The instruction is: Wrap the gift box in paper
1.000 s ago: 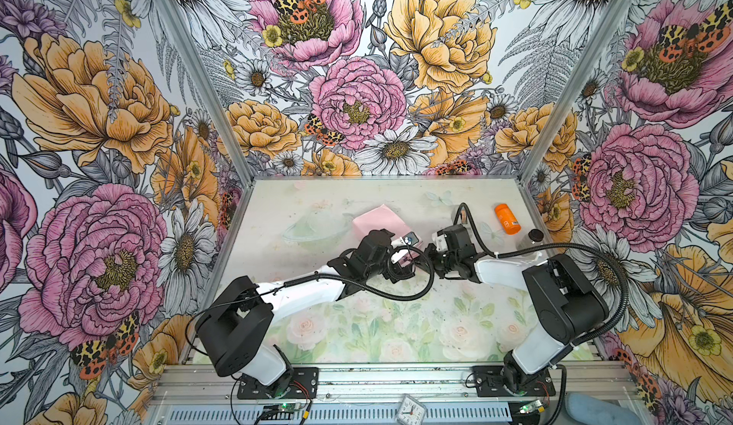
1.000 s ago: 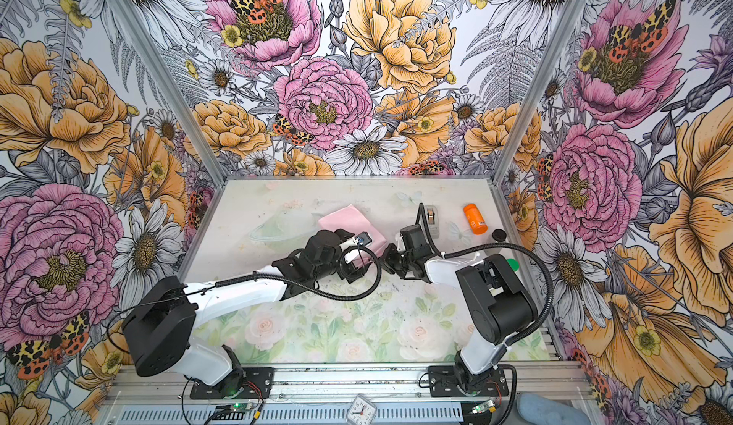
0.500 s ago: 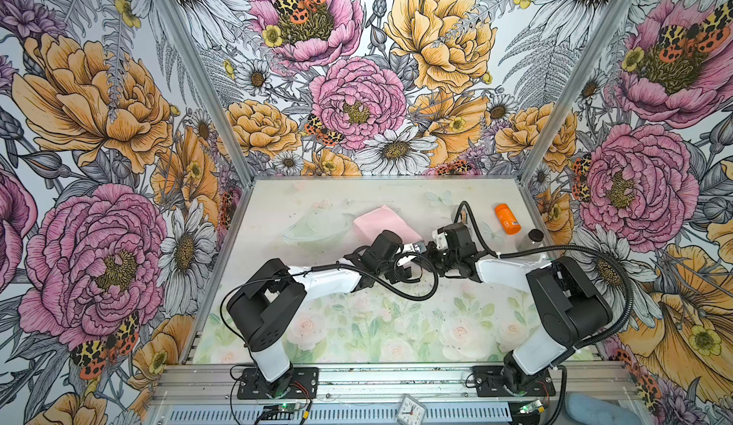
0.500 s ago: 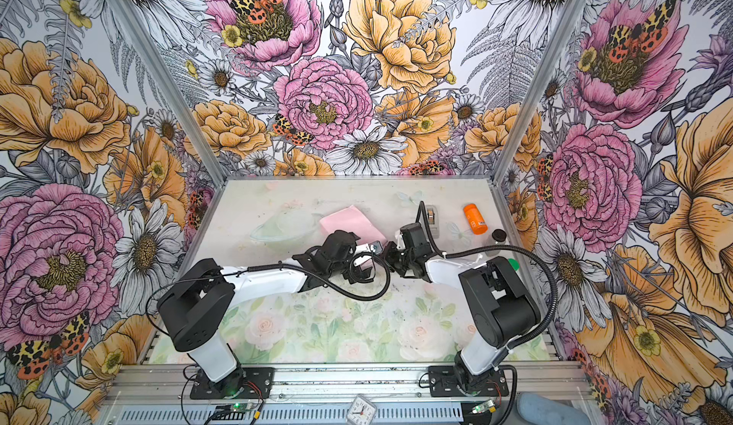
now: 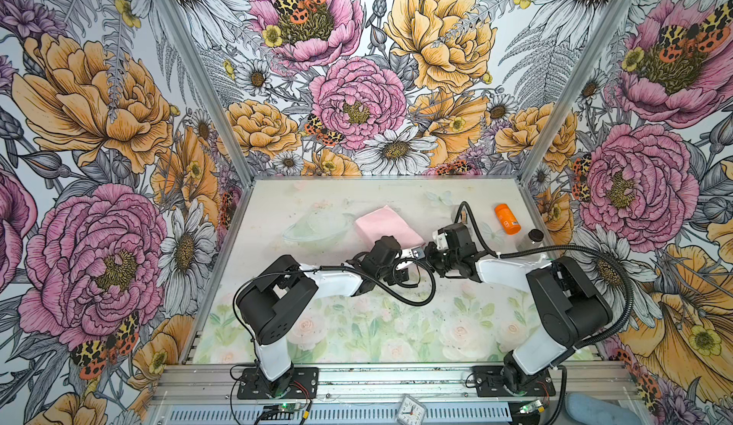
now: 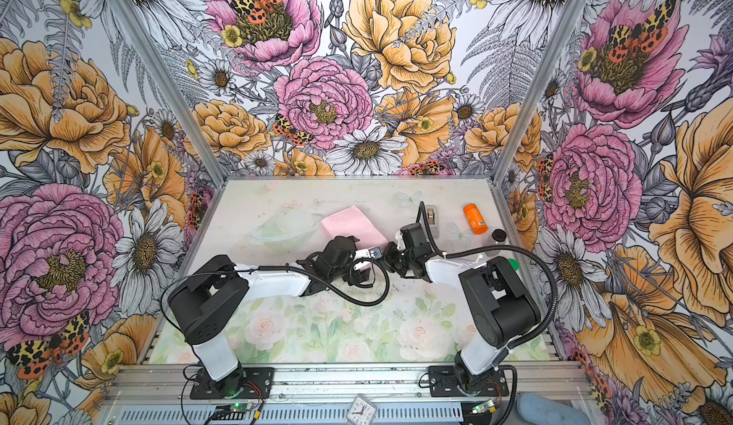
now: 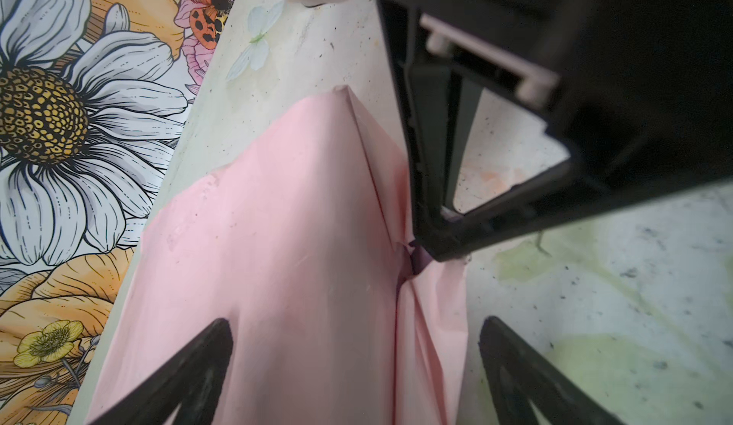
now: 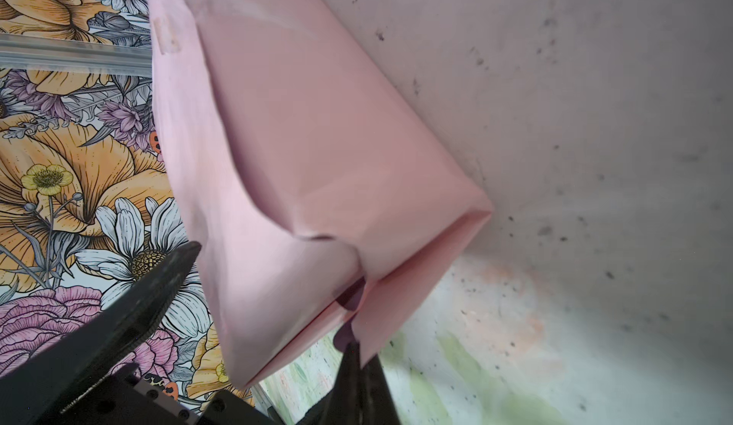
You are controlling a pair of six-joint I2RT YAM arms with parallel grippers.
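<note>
The right gripper alone holds the parcel's end flap shut, so the left gripper needs to pinch the parcel's near end (image 7: 343,371) before the right gripper gets tape.
The paper (image 5: 384,226) shows its pale pink face and lies folded into a parcel at mid-table in both top views. The gift box is hidden inside it. My left gripper (image 7: 353,371) is open, with its fingers (image 7: 190,367) straddling the near end of the parcel beside a long fold seam. My right gripper (image 8: 353,347) is shut on a small flap of the paper (image 8: 317,165) at the parcel's corner, where a bit of lilac inside shows. In a top view the two grippers meet tip to tip, left (image 5: 404,264) and right (image 5: 424,253).
An orange bottle (image 5: 507,218) lies at the back right, with a small dark-capped jar (image 5: 535,236) near it. A grey tape dispenser (image 6: 432,216) stands behind my right wrist. A small clock (image 5: 411,407) sits on the front rail. The walls stand close on three sides.
My left arm's elbow has swung in toward the middle and its open gripper has edged right along the parcel. The right gripper has kept its pinch in place.
</note>
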